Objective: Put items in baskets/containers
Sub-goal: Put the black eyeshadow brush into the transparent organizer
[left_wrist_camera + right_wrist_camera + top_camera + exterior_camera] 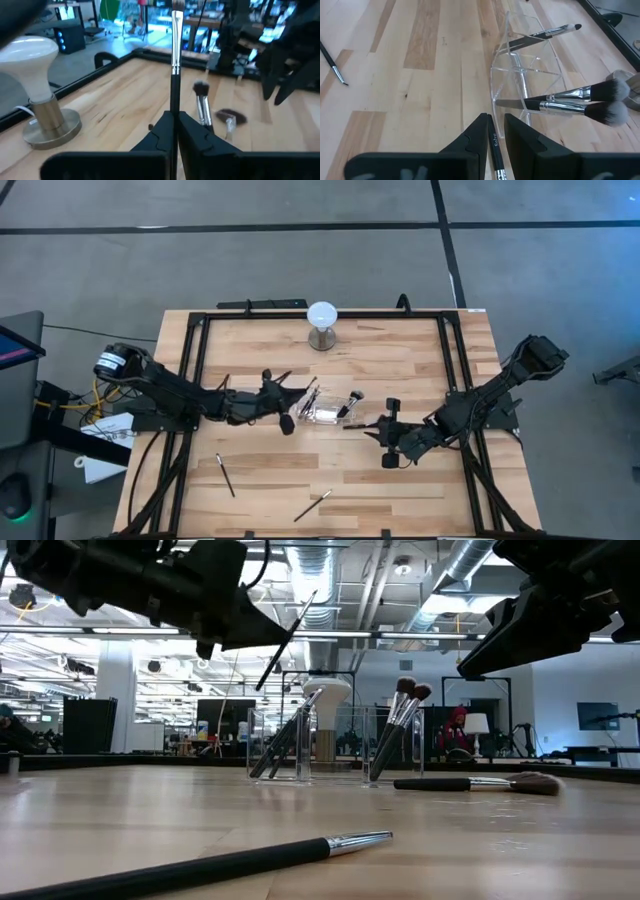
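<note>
Next, my left gripper releases the slim dark brush inside the clear holder's end (310,404) nearest that gripper. The slim brush is now held just above that end of the holder.
The clear holder (325,410) (330,745) (520,75) stands mid-table with several brushes leaning inside it (290,745) (580,92). My left gripper (293,402) (174,120) hovers just left of the holder, shut on a slim dark brush (176,50) (285,640). My right gripper (385,430) (496,132) hangs open with a narrow gap to the holder's right. It is above a fluffy-headed brush (470,783) (495,147) lying flat on the table. That brush's handle shows between the fingers without touching them. My left gripper pinches the brush's dark handle (174,107) between its two fingers, below the silver ferrule. The fingers come level from the table's left. The brush is lifted clear and slants up past the fingertips, its tip end pointing up and toward the holder.
A white globe lamp (322,320) (35,75) stands on a metal base near the far edge. Two loose brushes lie near the table's near edge (225,475) (312,505) (250,860). A black frame (195,340) borders the wooden top.
</note>
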`<state>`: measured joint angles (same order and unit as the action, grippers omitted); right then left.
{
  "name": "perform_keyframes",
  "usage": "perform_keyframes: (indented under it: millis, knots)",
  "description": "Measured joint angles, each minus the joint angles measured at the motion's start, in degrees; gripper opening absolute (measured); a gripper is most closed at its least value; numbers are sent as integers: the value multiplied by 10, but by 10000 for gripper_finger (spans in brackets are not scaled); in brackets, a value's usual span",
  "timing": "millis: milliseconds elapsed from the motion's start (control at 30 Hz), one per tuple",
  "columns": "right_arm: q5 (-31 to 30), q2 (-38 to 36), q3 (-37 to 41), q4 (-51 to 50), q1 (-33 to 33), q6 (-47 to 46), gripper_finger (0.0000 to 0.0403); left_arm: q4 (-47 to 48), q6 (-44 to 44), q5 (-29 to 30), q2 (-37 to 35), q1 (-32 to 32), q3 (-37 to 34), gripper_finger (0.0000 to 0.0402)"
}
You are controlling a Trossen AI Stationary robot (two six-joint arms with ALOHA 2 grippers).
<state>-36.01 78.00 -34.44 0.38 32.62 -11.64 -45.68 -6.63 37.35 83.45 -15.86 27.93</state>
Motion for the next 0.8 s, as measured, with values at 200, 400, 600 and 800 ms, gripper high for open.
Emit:
perform_keyframes:
  millis: [200, 400, 600, 800]
  knots:
    - [-1, 0, 0, 0, 0, 0, 55, -67, 2, 0, 36, 0, -5, 11]
    - [0, 0, 0, 0, 0, 0, 55, -126, 1, -1, 95, 0, -5, 11]
    - [0, 0, 0, 0, 0, 0, 55, -143, -25, -1, 130, 0, -5, 14]
    - [0, 0, 0, 0, 0, 0, 55, -139, -65, -1, 157, 0, -5, 20]
